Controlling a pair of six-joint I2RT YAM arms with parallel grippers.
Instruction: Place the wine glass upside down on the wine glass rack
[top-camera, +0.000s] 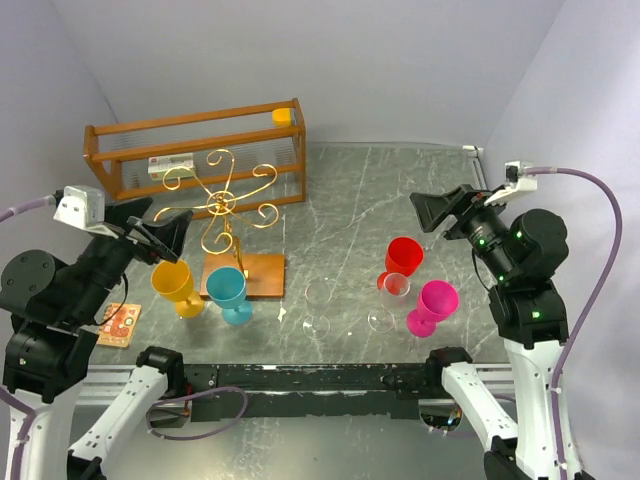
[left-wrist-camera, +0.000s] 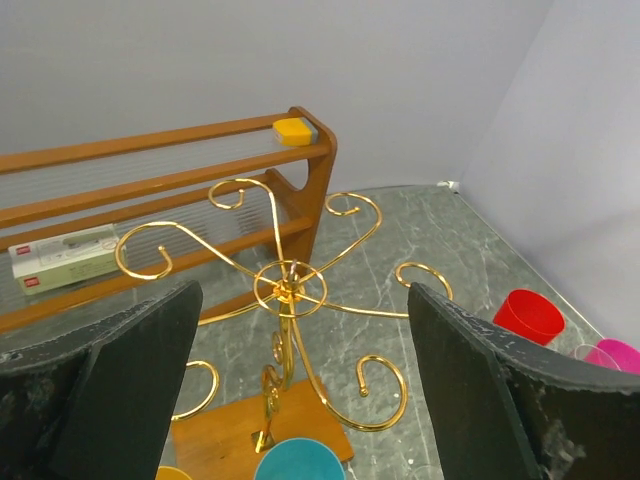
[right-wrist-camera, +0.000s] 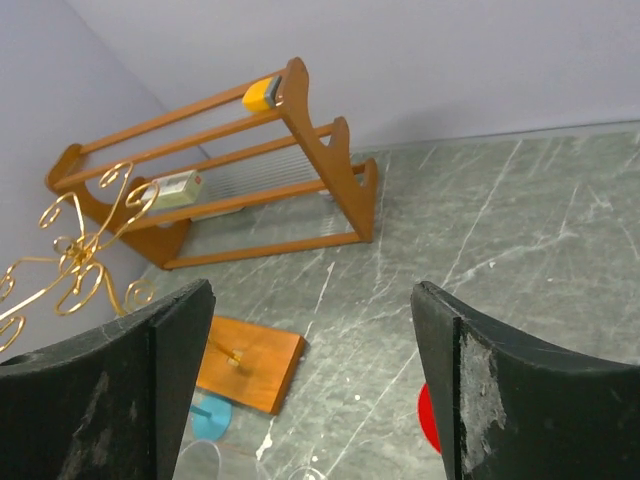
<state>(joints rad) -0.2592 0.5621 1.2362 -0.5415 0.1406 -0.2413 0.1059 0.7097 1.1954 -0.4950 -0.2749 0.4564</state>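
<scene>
The robot's right gripper should next go down to the red glass and close on its rim (top-camera: 388, 254), on the side facing the gold wire rack.
The gold wire rack (top-camera: 222, 205) stands on its small wooden base (top-camera: 255, 275) left of centre, with nothing hanging on it. Upright wine glasses stand on the table: yellow (top-camera: 177, 285) and teal (top-camera: 228, 292) by the base, a clear one (top-camera: 318, 300) in the middle, and red (top-camera: 403, 258), a second clear one (top-camera: 393, 295) and pink (top-camera: 433, 305) on the right. My left gripper (top-camera: 165, 238) is open and empty, raised left of the rack; its view looks down on the rack's hub (left-wrist-camera: 288, 288). My right gripper (top-camera: 435, 210) is open and empty, raised above the red glass.
An orange-brown wooden crate (top-camera: 195, 145) stands at the back left with a white box (top-camera: 178, 167) inside and a yellow block (top-camera: 284, 116) on its top rail. A small card (top-camera: 118, 323) lies near the front left. Walls close in on both sides.
</scene>
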